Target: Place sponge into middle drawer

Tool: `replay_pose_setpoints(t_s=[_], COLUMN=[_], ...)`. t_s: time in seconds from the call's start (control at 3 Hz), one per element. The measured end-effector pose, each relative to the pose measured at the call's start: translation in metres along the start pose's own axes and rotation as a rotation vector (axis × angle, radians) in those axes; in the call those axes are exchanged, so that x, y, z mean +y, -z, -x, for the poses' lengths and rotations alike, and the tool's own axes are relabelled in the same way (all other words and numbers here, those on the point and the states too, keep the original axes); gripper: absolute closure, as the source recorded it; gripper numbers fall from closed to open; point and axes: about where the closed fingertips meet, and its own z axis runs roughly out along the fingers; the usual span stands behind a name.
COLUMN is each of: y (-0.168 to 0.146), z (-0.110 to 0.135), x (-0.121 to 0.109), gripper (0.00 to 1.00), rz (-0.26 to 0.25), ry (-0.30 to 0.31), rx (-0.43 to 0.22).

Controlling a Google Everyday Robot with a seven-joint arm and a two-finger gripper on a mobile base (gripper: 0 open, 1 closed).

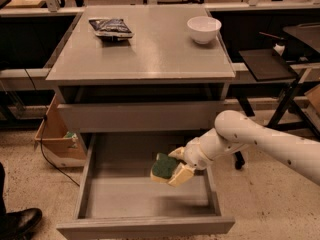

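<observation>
My gripper is going to release the sponge on the bottom of the middle drawer, closer to the drawer's side (169,177) by my white arm.
The sponge (163,167), dark green on top with pale yellow foam below, is held in my gripper (173,168). The gripper is shut on it and hangs over the right half of the middle drawer (125,196), above its floor. The drawer is pulled wide open, grey, with a flat floor and low side walls. My white arm (260,141) reaches in from the right.
A grey cabinet top (145,49) carries a dark snack bag (111,28) at the back left and a white bowl (204,29) at the back right. A closed drawer front (135,116) sits above. A cardboard box (57,136) stands left; a shoe (17,224) is bottom left.
</observation>
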Motion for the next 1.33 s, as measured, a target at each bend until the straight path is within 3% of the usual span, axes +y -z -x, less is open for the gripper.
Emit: replay_pose_setpoints(t_s=[1.0,1.33], y=[-0.059,-0.075], z=[-0.059,-0.085], x=[-0.063,-0.081], gripper=[1.0,1.0], rz=[-0.196,-0.226], ry=[-0.077,-0.117], rx=[0.095,0.134])
